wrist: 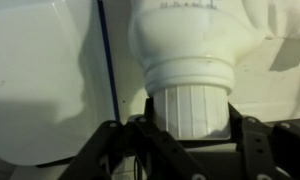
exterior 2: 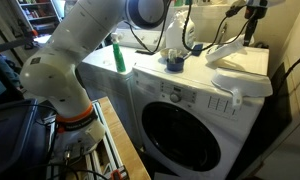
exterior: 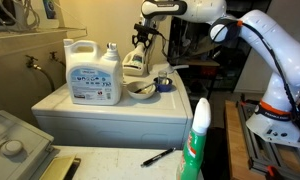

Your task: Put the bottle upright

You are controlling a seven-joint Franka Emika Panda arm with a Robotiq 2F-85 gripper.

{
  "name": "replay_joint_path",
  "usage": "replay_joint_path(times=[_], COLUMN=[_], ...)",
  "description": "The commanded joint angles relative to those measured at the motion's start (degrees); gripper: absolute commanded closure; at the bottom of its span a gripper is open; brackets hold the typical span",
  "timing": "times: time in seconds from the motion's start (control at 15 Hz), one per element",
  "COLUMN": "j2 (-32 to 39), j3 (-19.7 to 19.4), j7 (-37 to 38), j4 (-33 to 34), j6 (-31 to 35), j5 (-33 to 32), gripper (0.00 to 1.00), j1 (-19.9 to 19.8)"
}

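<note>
The robot's gripper needs to release the bottle upright on the washer top behind the shallow bowl [exterior: 130,67], beside the detergent jug.
The bottle [exterior: 137,63] is small and whitish with a bluish label. It hangs tilted just above the washer top [exterior: 90,108], beside the big jug. In an exterior view it slants with its cap end up [exterior 2: 226,52]. My gripper [exterior: 143,38] comes down from above and is shut on its cap end. In the wrist view the ribbed white cap sits between the two black fingers [wrist: 190,128], and the bottle's body [wrist: 190,45] fills the upper middle. In an exterior view the gripper [exterior 2: 253,22] is partly cut off at the top edge.
A large white handled detergent jug [exterior: 93,72] stands left of the bottle. A shallow bowl [exterior: 140,90] and a small blue cup [exterior: 163,83] lie near it. A tall green-and-white bottle [exterior: 197,142] stands in the foreground. A pen [exterior: 156,157] lies on a lower surface.
</note>
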Motion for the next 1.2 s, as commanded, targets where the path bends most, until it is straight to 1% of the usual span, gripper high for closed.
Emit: replay_joint_path(times=[0.0,0.2,0.47,0.67,0.87,1.13], j2=[-4.2,-5.8,-7.5,-8.7,-9.1,-9.0], j3=[0.1,-0.5,-1.6,-2.3,-3.1,-5.1], j7=[-3.2,-5.0,-7.6,-9.6,-10.1,-9.3], j4=[-1.3,-2.2,-2.7,-3.2,-3.8,-6.2], j6=[2.5,2.6,0.3,1.6,4.2,13.7], j5=[-0.9,-2.9,-6.9,-9.7,-12.2,-17.0], gripper=[0.62,0.62,0.62,0.62,0.62,0.62], j1=[1.6,3.4,5.4,6.8,8.3,10.8])
